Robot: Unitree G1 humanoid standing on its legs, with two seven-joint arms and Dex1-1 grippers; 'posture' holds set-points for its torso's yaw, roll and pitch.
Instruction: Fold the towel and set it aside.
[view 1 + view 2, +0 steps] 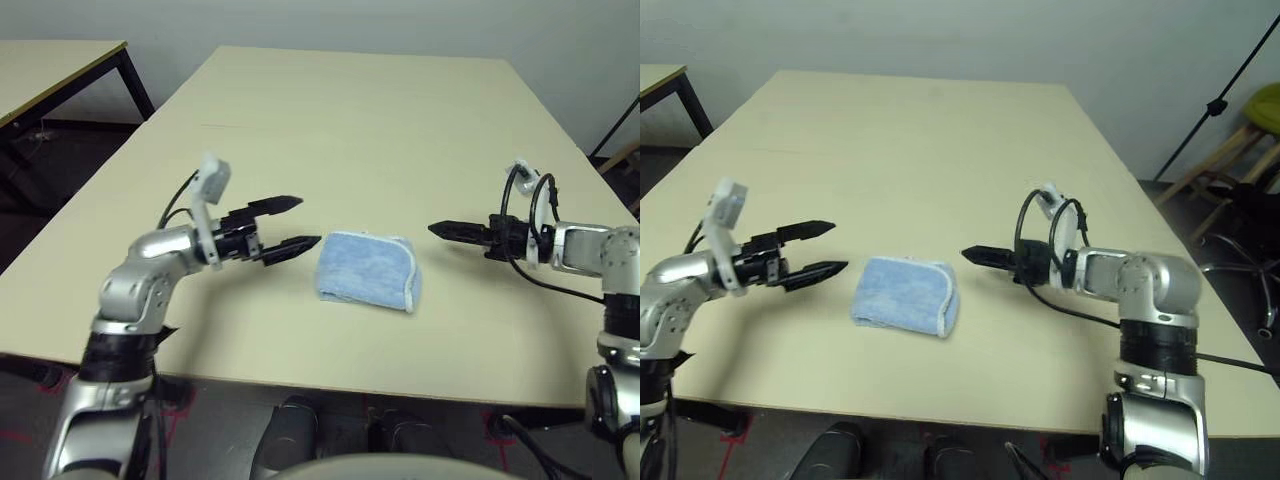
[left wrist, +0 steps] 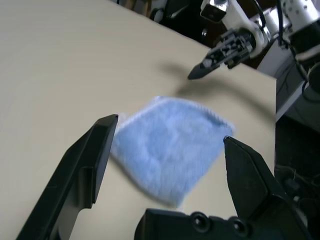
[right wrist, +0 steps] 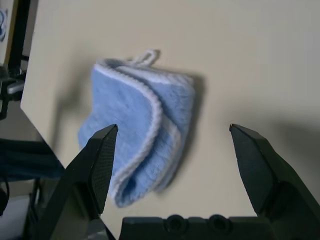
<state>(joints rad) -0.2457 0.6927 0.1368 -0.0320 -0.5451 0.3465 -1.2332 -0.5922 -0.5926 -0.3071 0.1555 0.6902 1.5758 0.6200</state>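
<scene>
Next, I close my right gripper on the middle of the white edging (image 1: 413,274) (image 3: 152,137) of the folded towel, on the side that faces this gripper.
The towel (image 1: 365,268), light blue with white stitched edging, lies folded into a small thick bundle on the beige table (image 1: 350,110) near its front edge. A small white loop (image 3: 145,56) sticks out at one corner. My left gripper (image 1: 308,222) hovers just left of the towel, open, fingertips pointing at it, nothing between them. In the left wrist view the towel (image 2: 172,150) lies between and beyond the spread fingers (image 2: 95,155). My right gripper (image 1: 435,230) is a short way right of the towel, also open and empty, its fingers (image 3: 100,155) wide apart.
A second table (image 1: 60,60) stands at the far left across a gap of dark floor. To the right of my table are a black stand (image 1: 1215,105) and a stool (image 1: 1240,150). The table stretches bare behind the towel.
</scene>
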